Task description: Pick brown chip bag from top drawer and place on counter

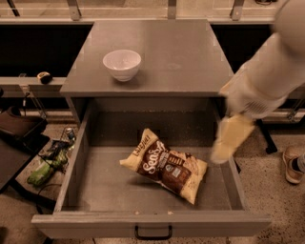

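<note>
Next, the gripper moves to the middle of the brown chip bag [169, 165] in the open top drawer and closes there.
The brown chip bag [164, 169] lies flat on the floor of the open top drawer [102, 193], near its middle, tilted with its pale yellow ends pointing upper left and lower right. The grey counter [176, 52] sits above and behind the drawer. My gripper [220, 151] is blurred and pale yellow. It hangs over the drawer's right side wall, to the right of the bag and apart from it. The white arm reaches in from the upper right.
A white bowl [122, 63] stands on the counter's left part. A pale ledge with metal brackets [143, 8] runs behind. Green and dark clutter [44, 169] lies on the floor at the left. A shoe [291, 164] is at the right edge.
</note>
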`<control>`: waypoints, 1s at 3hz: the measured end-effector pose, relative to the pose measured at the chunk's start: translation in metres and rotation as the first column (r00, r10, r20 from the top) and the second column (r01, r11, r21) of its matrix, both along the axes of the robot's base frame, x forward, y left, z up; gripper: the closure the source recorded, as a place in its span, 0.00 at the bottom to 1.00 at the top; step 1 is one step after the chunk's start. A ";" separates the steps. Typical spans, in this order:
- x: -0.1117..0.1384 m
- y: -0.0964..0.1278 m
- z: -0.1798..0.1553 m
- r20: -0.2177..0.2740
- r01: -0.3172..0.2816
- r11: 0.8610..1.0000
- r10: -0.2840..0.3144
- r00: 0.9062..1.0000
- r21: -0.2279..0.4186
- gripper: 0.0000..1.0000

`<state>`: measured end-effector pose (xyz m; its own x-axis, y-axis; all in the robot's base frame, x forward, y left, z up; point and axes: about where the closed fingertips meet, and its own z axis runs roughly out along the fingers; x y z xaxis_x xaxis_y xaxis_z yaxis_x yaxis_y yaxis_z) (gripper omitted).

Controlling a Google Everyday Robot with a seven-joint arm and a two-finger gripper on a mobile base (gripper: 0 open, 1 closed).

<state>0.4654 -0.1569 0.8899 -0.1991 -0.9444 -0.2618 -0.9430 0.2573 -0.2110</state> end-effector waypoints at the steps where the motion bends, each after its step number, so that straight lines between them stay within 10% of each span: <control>1: 0.029 0.042 -0.069 -0.025 -0.009 1.000 0.010 1.000 0.011 0.00; 3: 0.041 0.100 -0.199 -0.114 0.022 0.998 -0.015 0.993 0.065 0.04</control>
<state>0.5064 -0.0571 0.6906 -0.2483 -0.9218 -0.2979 -0.9548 0.2848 -0.0855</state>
